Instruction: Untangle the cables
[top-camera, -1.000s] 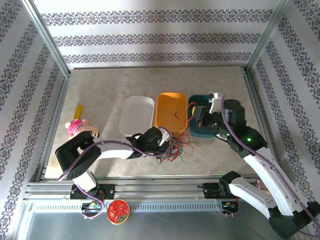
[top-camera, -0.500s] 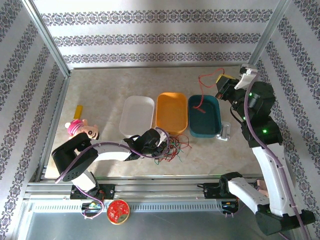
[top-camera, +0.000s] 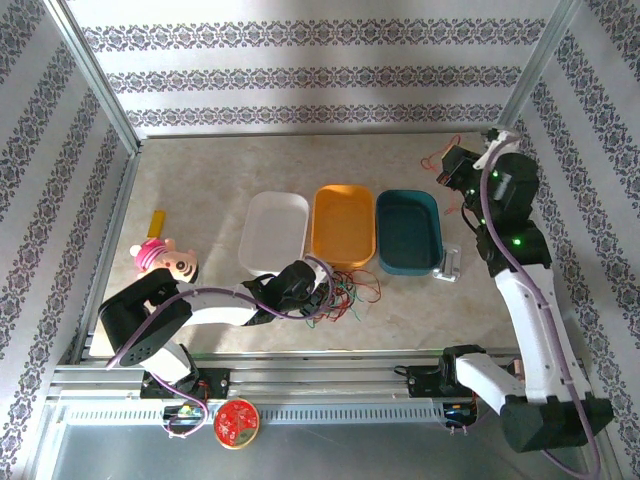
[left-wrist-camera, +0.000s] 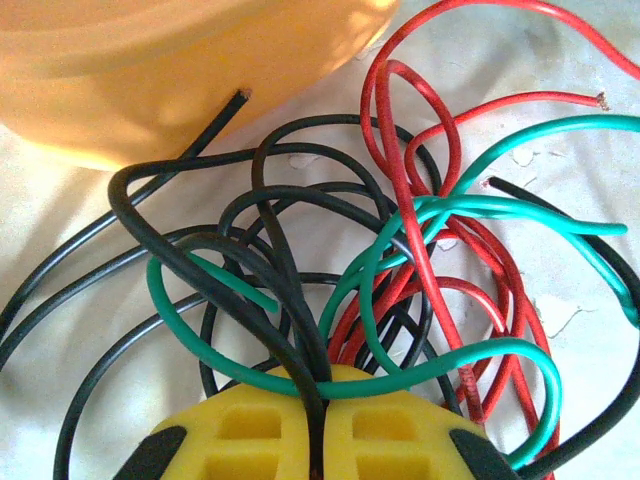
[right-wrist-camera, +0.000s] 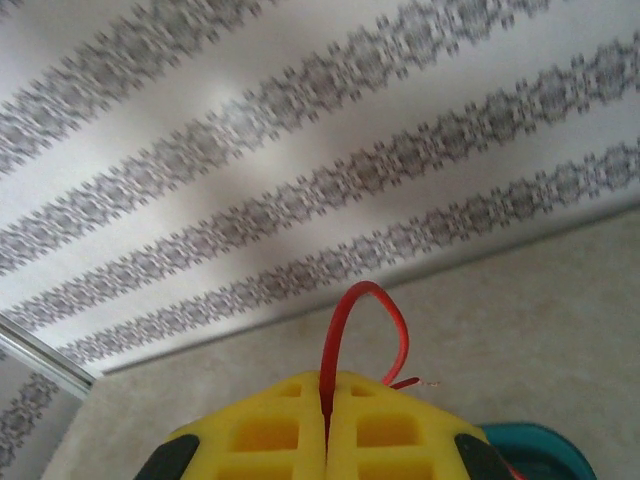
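I should release the single red cable with my right gripper around the middle of the teal tray's bottom (top-camera: 406, 226). The red cable is now raised high above the teal tray.
The cables (top-camera: 345, 293) lie as a tangle of red, green and black wires on the table in front of the orange tray (top-camera: 344, 225). My left gripper (top-camera: 316, 290) sits at the tangle's left side, shut on a black cable (left-wrist-camera: 290, 300) that runs between its yellow fingertips (left-wrist-camera: 250, 430). Red and green loops (left-wrist-camera: 420, 250) cross just beyond them. My right gripper (top-camera: 447, 168) is raised high above the teal tray (top-camera: 408, 232), and is shut on a single red cable (right-wrist-camera: 365, 300) that arches up out of the jaws.
A white tray (top-camera: 275, 232) stands left of the orange one. A small metal piece (top-camera: 449, 265) lies right of the teal tray. A pink toy (top-camera: 165, 257) and a yellow stick (top-camera: 156, 221) are at the left. Patterned walls close in the table.
My right arm has swung up high above the teal tray, carrying the red cable clear of the tangle. The left gripper stays clamped at the tangle.
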